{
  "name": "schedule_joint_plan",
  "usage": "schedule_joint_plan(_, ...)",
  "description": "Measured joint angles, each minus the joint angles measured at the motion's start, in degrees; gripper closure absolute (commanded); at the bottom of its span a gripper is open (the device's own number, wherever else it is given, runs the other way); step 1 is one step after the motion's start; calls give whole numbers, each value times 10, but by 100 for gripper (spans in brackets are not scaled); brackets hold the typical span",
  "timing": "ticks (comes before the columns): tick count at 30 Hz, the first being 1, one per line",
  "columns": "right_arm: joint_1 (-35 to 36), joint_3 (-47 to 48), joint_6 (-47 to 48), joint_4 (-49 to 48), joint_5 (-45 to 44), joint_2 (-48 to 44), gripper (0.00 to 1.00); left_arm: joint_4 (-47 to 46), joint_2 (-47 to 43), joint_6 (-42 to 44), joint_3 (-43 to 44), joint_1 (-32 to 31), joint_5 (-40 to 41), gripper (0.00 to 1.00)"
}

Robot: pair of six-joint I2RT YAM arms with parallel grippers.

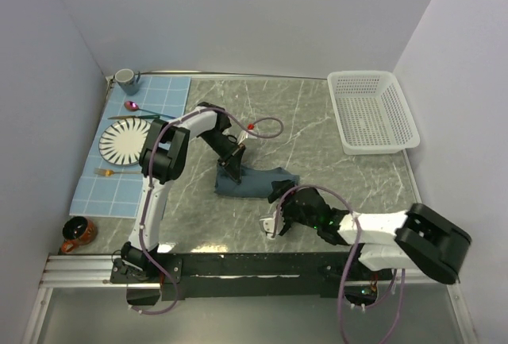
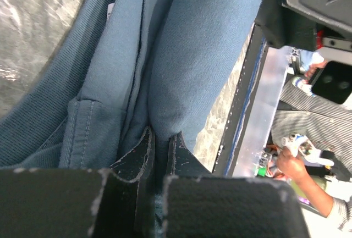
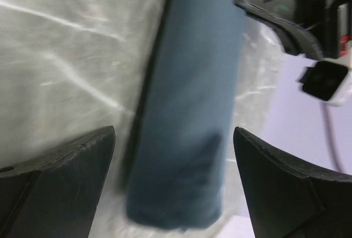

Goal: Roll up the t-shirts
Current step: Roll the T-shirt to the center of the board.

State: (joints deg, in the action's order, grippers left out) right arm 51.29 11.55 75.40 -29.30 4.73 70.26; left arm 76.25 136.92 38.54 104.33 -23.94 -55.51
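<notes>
Next, my left gripper opens and takes the roll from its near side (image 1: 240,191), since loose layers of the t-shirt are spread out behind the roll beside it.
The slate-blue t-shirt (image 1: 255,182) lies as a long narrow folded bundle on the marble table (image 1: 317,121), near the middle. My left gripper (image 1: 233,163) is at its left end, shut on a fold of the cloth; in the left wrist view the fingers (image 2: 140,155) pinch the t-shirt (image 2: 181,45). My right gripper (image 1: 275,215) is open and empty, just off the bundle's right end. In the right wrist view the rolled t-shirt (image 3: 187,111) lies lengthwise between the spread fingers (image 3: 71,166), apart from both.
A white basket (image 1: 373,111) stands at the back right. A light blue checked placemat (image 1: 135,153) at the left holds a striped plate (image 1: 125,139), a cup (image 1: 125,81) and cutlery. A brown mug (image 1: 77,233) sits at the front left.
</notes>
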Motion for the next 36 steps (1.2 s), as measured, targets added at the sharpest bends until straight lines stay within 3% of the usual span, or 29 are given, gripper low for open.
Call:
schedule_joint_plan(7, 2, 6, 52, -164, -48, 133, 25, 33, 21, 12, 28, -1, 1, 94)
schedule_joint_plan(8, 2, 9, 54, -170, -50, 142, 28, 37, 23, 13, 31, -1, 0, 94)
schedule_joint_plan(9, 3, 9, 57, -171, -52, 146, 38, 39, 25, 13, 34, -1, 0, 94)
schedule_joint_plan(13, 3, 19, 49, -139, -52, 147, 53, 42, 27, 13, 37, -1, 0, 90)
schedule_joint_plan(15, 3, 30, 43, -122, -54, 147, 64, 42, 27, 13, 37, -1, 0, 83)
schedule_joint_plan(16, 3, 38, 38, -110, -55, 147, 65, 42, 27, 14, 37, -1, 1, 81)
schedule_joint_plan(19, 1, 63, 28, -73, -58, 150, 71, 41, 24, 15, 30, 1, 3, 61)
schedule_joint_plan(21, -5, 84, 17, -40, -51, 150, 78, 31, 10, 13, 9, 4, 6, 54)
schedule_joint_plan(22, -7, 96, 9, -21, -47, 150, 80, 11, -8, 9, -16, 8, 7, 40)
schedule_joint_plan(23, -12, 109, 0, -2, -38, 150, 82, -2, -27, 6, -34, 11, 12, 35)
schedule_joint_plan(29, -47, 172, -63, 101, 14, 150, 100, -154, -245, -57, -179, 40, 87, 25)
schedule_joint_plan(33, -65, 188, -83, 138, 39, 146, 100, -296, -440, -99, -299, 54, 140, 23)
schedule_joint_plan(36, -70, 189, -85, 152, 51, 140, 100, -435, -596, -98, -444, 10, 200, 21)
